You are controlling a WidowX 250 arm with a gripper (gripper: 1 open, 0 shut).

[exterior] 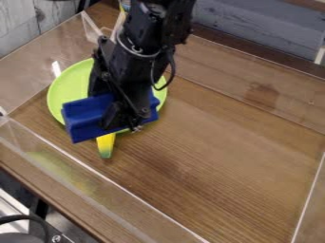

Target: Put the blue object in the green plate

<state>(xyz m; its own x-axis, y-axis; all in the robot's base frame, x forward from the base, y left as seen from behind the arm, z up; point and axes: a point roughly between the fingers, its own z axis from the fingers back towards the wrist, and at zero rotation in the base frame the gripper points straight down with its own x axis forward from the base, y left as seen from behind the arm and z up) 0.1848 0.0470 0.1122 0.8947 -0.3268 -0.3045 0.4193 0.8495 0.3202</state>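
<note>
The robot's gripper needs to release the blue object on the near edge of the green plate (87,102), next to the yellow banana. The blue object now hovers over that plate.
The blue object (91,119), a deep blue block, hangs in my gripper (117,119), which is shut on it. It hovers over the near part of the green plate (74,87), a round lime-green plate at the left of the wooden table. My black arm reaches down from the top of the view and hides the plate's right side. My fingertips are hidden behind the block and the arm's body.
A yellow banana-shaped object (108,145) lies just below the block, across the plate's near rim. Clear plastic walls (38,157) run along the table's near and left edges.
</note>
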